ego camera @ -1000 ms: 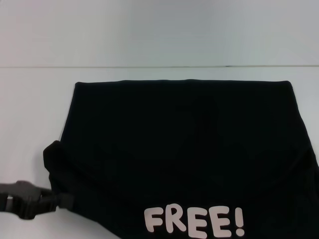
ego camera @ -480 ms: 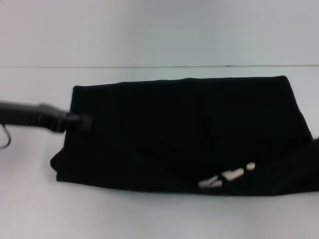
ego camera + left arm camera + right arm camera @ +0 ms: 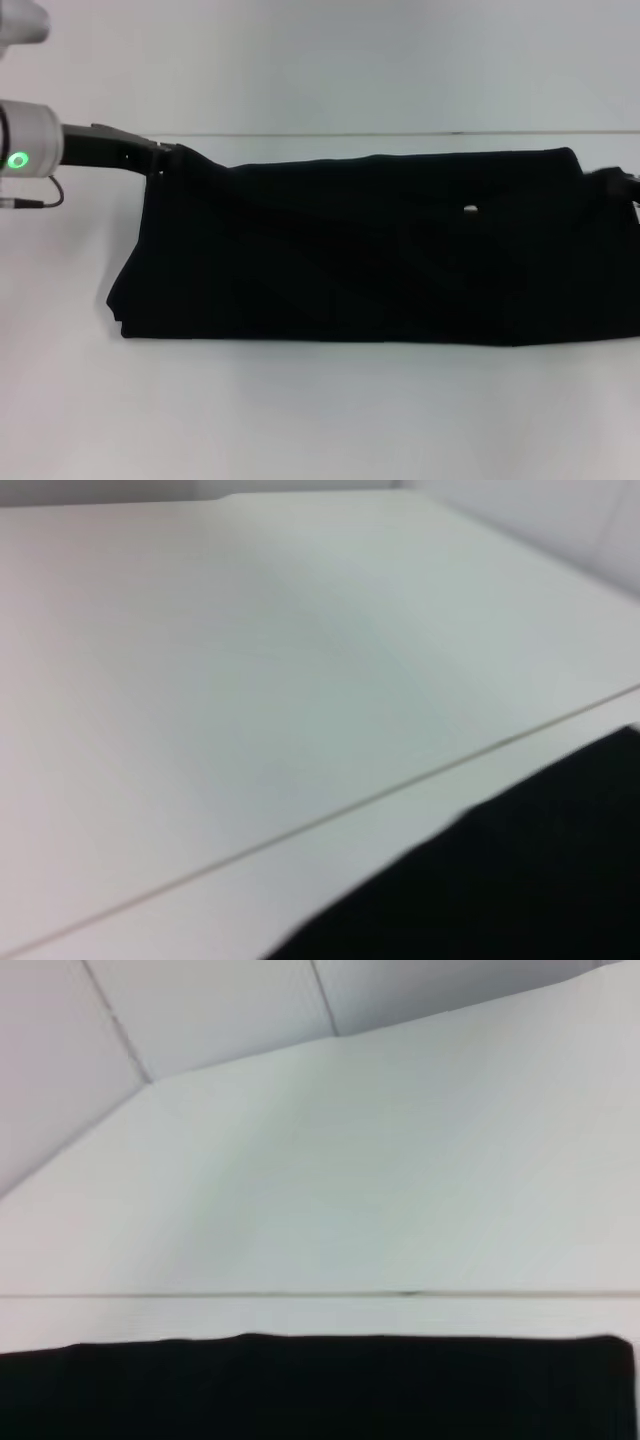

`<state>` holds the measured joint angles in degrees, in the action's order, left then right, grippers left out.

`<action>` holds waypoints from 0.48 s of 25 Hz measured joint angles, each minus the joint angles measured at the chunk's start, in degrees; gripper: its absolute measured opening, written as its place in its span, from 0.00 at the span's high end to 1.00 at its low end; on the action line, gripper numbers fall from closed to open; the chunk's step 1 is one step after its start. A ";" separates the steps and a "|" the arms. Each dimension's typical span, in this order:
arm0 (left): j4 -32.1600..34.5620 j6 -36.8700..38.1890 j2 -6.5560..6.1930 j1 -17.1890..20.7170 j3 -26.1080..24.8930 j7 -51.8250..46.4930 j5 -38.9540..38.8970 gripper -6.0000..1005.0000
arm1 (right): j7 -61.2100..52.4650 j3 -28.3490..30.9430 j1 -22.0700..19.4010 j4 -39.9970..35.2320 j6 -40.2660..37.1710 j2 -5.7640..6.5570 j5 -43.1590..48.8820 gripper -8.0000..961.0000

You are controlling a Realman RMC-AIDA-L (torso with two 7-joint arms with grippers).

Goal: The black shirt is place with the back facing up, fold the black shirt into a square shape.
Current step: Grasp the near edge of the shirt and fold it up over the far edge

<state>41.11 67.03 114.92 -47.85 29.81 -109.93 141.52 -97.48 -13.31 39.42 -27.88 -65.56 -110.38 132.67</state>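
Note:
Next, my left gripper lets go of the black shirt's far corner on the thin seam line across the white table [image 3: 165, 131].
The black shirt [image 3: 370, 250] lies on the white table as a wide folded band, its near half laid over the far half. The "FREE!" lettering is hidden; only a tiny white speck [image 3: 470, 209] shows. My left gripper [image 3: 168, 152] is at the shirt's far left corner, shut on the cloth. My right gripper [image 3: 618, 180] is at the far right corner, at the frame's edge, also holding the cloth. The shirt's black edge shows in the left wrist view [image 3: 520, 880] and in the right wrist view [image 3: 320, 1390].
The white table [image 3: 320, 420] has bare room in front of the shirt and to its left. A thin seam line [image 3: 400, 133] runs across the table just beyond the shirt's far edge.
Both grippers have carried the shirt's near edge up and over to the far edge. The lettering has gone out of sight and the shirt is now half as deep.

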 joint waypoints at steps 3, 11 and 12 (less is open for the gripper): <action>-1.70 -6.50 0.44 -0.44 3.30 -0.22 -0.24 0.93 | -0.03 -1.95 3.44 3.55 8.66 -0.65 0.00 0.95; -5.45 -17.49 1.17 -1.43 6.93 -0.26 0.08 0.92 | 0.84 -4.40 10.80 7.47 27.67 -3.51 -0.17 0.95; -5.64 -18.72 1.31 -1.47 7.15 -0.25 0.11 0.92 | 1.09 -4.49 11.38 7.54 28.81 -3.73 -0.33 0.95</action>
<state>35.47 48.31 116.24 -49.31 36.96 -110.18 141.63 -96.39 -17.80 50.79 -20.33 -36.75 -114.11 132.34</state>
